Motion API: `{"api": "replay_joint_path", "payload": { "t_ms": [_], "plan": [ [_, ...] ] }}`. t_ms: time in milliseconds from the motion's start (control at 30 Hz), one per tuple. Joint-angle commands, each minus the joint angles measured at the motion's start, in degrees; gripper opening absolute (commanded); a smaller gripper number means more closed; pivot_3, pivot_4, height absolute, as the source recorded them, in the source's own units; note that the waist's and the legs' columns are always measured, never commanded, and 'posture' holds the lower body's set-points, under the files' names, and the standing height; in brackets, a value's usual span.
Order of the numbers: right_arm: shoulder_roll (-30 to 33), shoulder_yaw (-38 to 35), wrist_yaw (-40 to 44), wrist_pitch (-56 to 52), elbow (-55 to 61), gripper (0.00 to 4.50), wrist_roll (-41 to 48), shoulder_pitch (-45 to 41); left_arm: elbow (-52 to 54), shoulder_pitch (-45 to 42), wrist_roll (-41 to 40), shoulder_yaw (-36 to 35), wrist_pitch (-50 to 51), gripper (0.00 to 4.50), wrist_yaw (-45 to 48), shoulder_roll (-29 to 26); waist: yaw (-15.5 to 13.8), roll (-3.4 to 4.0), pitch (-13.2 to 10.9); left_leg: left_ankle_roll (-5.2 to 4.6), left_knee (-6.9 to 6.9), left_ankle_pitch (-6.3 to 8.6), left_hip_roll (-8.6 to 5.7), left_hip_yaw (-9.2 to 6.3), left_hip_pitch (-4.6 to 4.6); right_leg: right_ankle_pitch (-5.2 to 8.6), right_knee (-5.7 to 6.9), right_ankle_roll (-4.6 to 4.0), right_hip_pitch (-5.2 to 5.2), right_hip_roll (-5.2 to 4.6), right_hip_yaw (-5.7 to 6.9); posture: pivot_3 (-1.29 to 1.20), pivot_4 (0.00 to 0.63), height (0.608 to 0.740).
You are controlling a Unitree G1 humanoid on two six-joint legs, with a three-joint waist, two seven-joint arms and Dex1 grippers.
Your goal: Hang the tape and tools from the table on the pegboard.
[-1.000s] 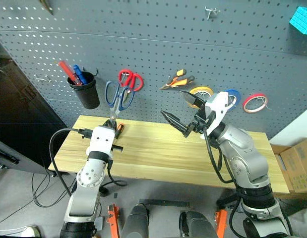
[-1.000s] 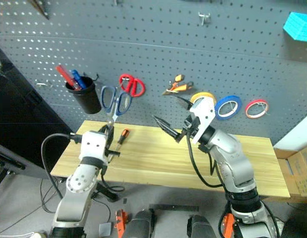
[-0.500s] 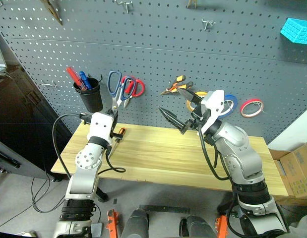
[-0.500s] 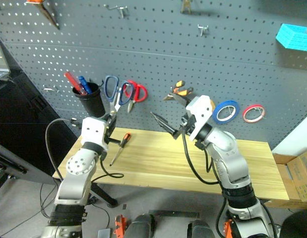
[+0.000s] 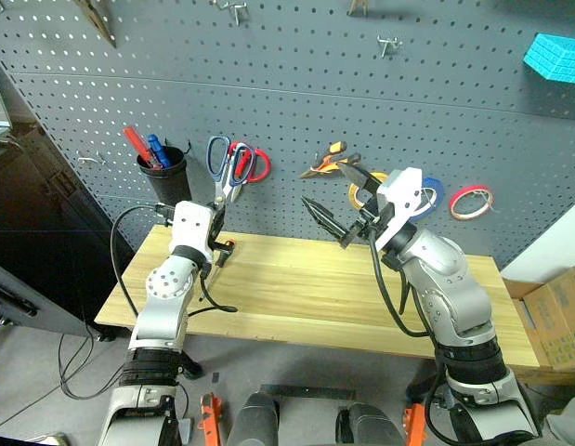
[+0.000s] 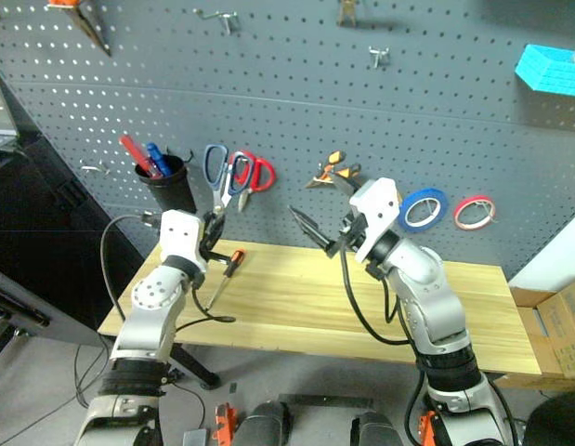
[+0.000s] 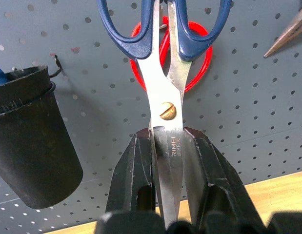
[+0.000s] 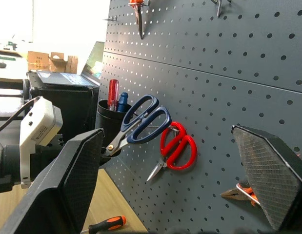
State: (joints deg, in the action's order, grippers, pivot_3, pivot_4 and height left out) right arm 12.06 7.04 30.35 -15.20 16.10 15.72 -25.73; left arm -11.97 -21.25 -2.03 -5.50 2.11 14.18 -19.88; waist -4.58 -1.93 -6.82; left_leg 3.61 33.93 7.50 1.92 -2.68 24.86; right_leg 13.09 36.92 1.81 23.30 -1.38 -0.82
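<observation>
The dark blue-handled scissors, now held upright against the pegboard, will be let go by my left gripper on the pegboard, hanging in front of the red-handled scissors [image 5: 245, 177] [image 7: 170, 73].
My left gripper [image 5: 215, 206] is shut on the steel blades of the dark blue-handled scissors [image 7: 163, 58]. It holds them upright, handles up against the pegboard [image 5: 361, 84], overlapping the red-handled scissors [image 5: 256, 163]. The screwdriver [image 6: 224, 269] lies on the table [image 5: 296, 288] just below that hand. The orange-and-black pliers [image 5: 331, 158] hang on the board. The blue tape [image 6: 424, 207] hangs further right. My right gripper [image 5: 335, 197] is open and empty, raised over the table's middle and pointing left at the board.
A black cup [image 5: 163, 173] with pens hangs left of the scissors. A yellow roll [image 5: 365, 182] and a red roll [image 5: 471, 200] flank the blue tape. Bare hooks [image 5: 391, 44] and a cyan block [image 5: 555, 58] sit higher up. A cardboard box [image 5: 552, 302] stands right of the table.
The head camera has tilted upward. My left gripper has carried the scissors forward to the pegboard, bringing their handles beside the red-handled scissors. The right gripper stays where it was, open.
</observation>
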Motion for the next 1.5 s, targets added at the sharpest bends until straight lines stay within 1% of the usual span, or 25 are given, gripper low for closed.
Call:
{"api": "replay_joint_path", "payload": {
  "t_ms": [33,367,600,1133,1333,1500],
  "plan": [
    [-0.06,-0.33,-0.82,0.94,2.98,4.50,-0.12,0.19,-0.11,-1.93,-1.06,0.36,0.42,0.47,1.99,-0.05,0.01,-0.03,0.08,0.00,0.00,0.00,0.00,0.00,0.00,0.00,0.00,0.00,-0.01,0.00,-0.01,0.15,0.031,0.740],
    [0.23,-0.35,-1.40,0.82,3.78,4.50,-0.55,0.94,0.64,-1.43,-1.09,0.58,-0.33,0.47,2.76,0.33,0.02,-0.02,0.14,0.01,0.00,0.01,0.00,0.00,-0.04,0.00,0.00,0.00,-0.04,-0.01,-0.01,0.14,0.030,0.740],
    [0.29,-0.01,-1.15,1.30,3.62,4.50,-1.13,1.28,2.94,-0.38,-3.06,-0.66,-2.96,0.47,3.12,1.70,0.08,-0.03,0.16,-0.02,0.01,-0.01,0.00,0.01,-0.04,0.00,0.00,-0.01,-0.04,0.00,-0.02,0.15,0.025,0.740],
    [0.40,0.18,-1.45,1.40,3.68,4.50,-1.50,1.46,4.06,0.91,-3.36,0.69,-1.12,0.47,5.51,2.31,0.18,-0.04,0.19,-0.04,0.01,-0.03,0.00,0.02,-0.05,0.00,0.03,0.00,-0.03,0.01,-0.03,0.14,0.026,0.740],
    [0.56,0.03,-1.91,1.17,3.82,4.50,-1.48,1.39,2.22,-0.32,-2.83,1.00,1.04,0.47,5.36,2.04,0.19,-0.04,0.19,-0.05,0.02,-0.03,0.00,0.02,-0.05,-0.01,0.04,0.00,-0.03,0.01,-0.04,0.13,0.027,0.740],
    [0.64,-0.05,-2.25,0.99,3.69,4.50,-1.45,1.14,-3.74,-5.28,-1.98,2.08,1.58,0.47,6.84,1.30,0.15,-0.04,0.19,-0.05,0.02,-0.03,0.00,0.01,-0.05,-0.01,0.06,0.00,-0.04,0.02,-0.02,0.13,0.034,0.740]
  ]
}}
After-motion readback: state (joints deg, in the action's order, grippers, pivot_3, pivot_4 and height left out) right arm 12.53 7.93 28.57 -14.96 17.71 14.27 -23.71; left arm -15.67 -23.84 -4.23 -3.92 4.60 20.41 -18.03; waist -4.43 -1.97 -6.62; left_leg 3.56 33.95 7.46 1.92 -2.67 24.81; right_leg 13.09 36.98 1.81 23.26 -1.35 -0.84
